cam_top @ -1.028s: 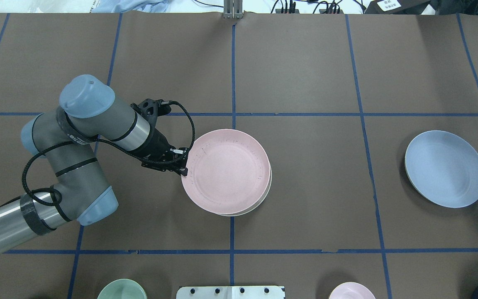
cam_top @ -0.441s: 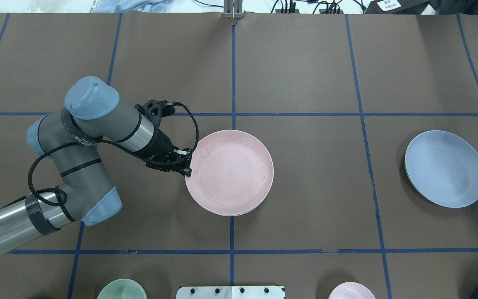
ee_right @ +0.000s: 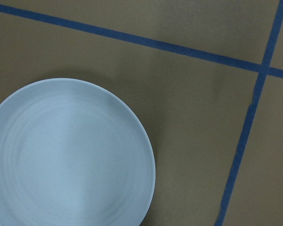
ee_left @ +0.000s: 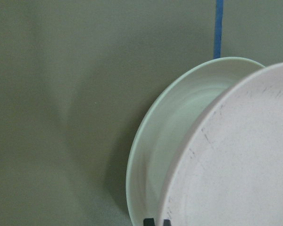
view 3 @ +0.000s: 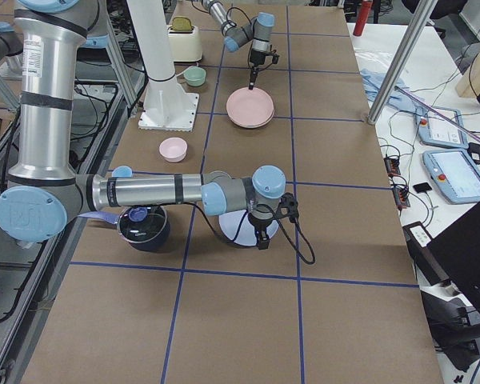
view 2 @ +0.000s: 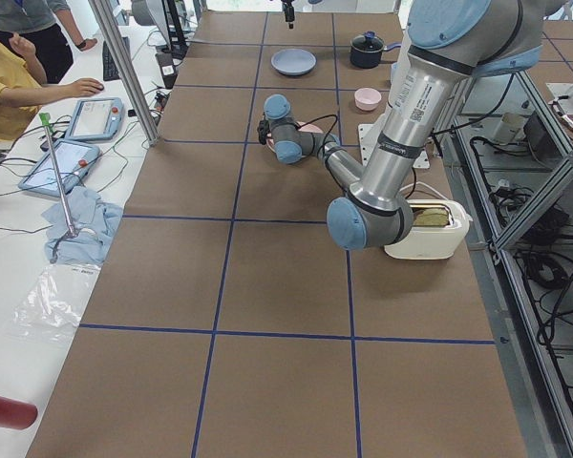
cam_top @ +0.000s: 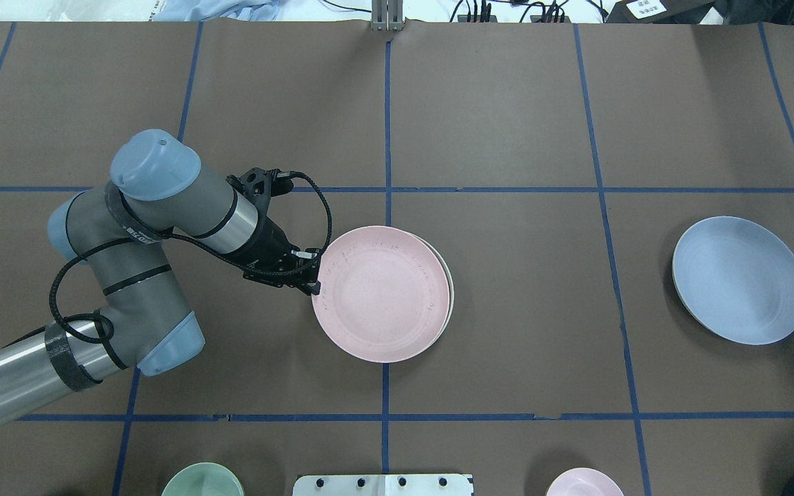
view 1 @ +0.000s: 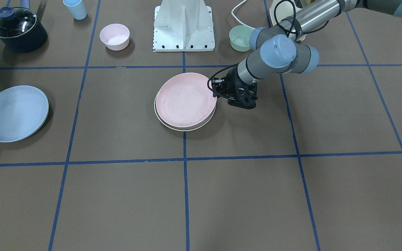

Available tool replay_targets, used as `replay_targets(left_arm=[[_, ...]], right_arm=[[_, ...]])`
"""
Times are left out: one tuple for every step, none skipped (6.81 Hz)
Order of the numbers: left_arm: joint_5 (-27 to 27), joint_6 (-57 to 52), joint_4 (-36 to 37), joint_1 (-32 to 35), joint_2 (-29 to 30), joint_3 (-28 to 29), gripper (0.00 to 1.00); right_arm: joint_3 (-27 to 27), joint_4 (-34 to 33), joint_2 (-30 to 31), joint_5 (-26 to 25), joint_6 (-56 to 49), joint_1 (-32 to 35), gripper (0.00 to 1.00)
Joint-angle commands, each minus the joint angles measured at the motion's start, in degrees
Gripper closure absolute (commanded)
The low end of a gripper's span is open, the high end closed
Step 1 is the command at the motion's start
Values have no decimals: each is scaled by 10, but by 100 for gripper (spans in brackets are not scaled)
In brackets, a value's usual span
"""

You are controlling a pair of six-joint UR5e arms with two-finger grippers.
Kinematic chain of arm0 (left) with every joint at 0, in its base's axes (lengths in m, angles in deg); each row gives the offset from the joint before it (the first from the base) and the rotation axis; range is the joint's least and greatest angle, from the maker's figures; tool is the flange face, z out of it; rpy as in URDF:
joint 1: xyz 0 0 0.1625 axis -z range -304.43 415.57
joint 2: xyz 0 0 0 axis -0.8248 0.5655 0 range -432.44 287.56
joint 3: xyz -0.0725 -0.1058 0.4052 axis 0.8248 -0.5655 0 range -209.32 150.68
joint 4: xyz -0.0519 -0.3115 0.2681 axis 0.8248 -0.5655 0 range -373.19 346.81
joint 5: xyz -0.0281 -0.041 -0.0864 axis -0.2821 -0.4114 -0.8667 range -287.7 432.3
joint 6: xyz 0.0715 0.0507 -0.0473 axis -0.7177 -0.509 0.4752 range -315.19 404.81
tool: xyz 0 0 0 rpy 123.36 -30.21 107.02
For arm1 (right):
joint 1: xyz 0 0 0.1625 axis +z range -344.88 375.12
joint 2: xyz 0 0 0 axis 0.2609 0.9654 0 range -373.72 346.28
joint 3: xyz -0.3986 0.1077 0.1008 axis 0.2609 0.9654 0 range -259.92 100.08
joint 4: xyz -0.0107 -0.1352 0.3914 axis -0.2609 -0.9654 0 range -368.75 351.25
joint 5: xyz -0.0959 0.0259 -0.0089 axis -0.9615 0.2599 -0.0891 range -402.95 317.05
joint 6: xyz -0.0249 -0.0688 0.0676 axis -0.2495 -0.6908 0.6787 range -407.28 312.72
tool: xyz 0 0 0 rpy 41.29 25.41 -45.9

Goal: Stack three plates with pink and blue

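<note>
The robot's right gripper should next take hold of the light blue plate by its outer rim, on the side farthest from the pale pink plate.
My left gripper (cam_top: 312,283) is shut on the near-left rim of the pale pink plate (cam_top: 381,294). It holds that plate over the cream-white plate (cam_top: 447,282), which shows only as a thin rim. In the front view the pink plate (view 1: 186,99) sits just over the cream-white plate (view 1: 183,128), with the left gripper (view 1: 216,91) at its edge. The left wrist view shows the pink plate (ee_left: 240,165) tilted above the cream-white plate (ee_left: 170,136). The light blue plate (cam_top: 740,279) lies alone at the right, also in the right wrist view (ee_right: 70,155). My right gripper (view 3: 262,238) hovers to the right of it; I cannot tell its state.
A small green bowl (view 1: 240,38) and a small pink bowl (view 1: 114,36) flank the robot base (view 1: 184,24). A dark lidded pot (view 1: 17,29) and a blue cup (view 1: 75,8) stand beyond the pink bowl. A toaster (view 2: 425,224) sits by the left arm.
My left gripper has moved a little right and toward the robot with the pink plate, which now sits lower. The cream-white rim now shows at the plate's right instead of its near side.
</note>
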Motion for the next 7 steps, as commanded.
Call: replay_targets(left_arm=[[0, 1, -35, 0, -3, 1, 36], [-1, 1, -35, 6, -6, -13, 31], [-6, 1, -35, 34, -7, -30, 31], [-7, 1, -33, 49, -9, -41, 31], [-6, 1, -33, 50, -13, -42, 31], [-5, 1, -33, 54, -13, -42, 31], [-4, 1, -33, 54, -15, -42, 31]], right_arm=[[7, 0, 0, 0, 0, -2, 0], [18, 0, -1, -1, 0, -7, 0], [33, 6, -2, -1, 1, -13, 0], [59, 50, -3, -1, 45, -15, 0], [84, 128, -4, -3, 128, -38, 0], [127, 224, -4, -5, 181, -56, 0], [152, 295, -4, -5, 233, -69, 0]])
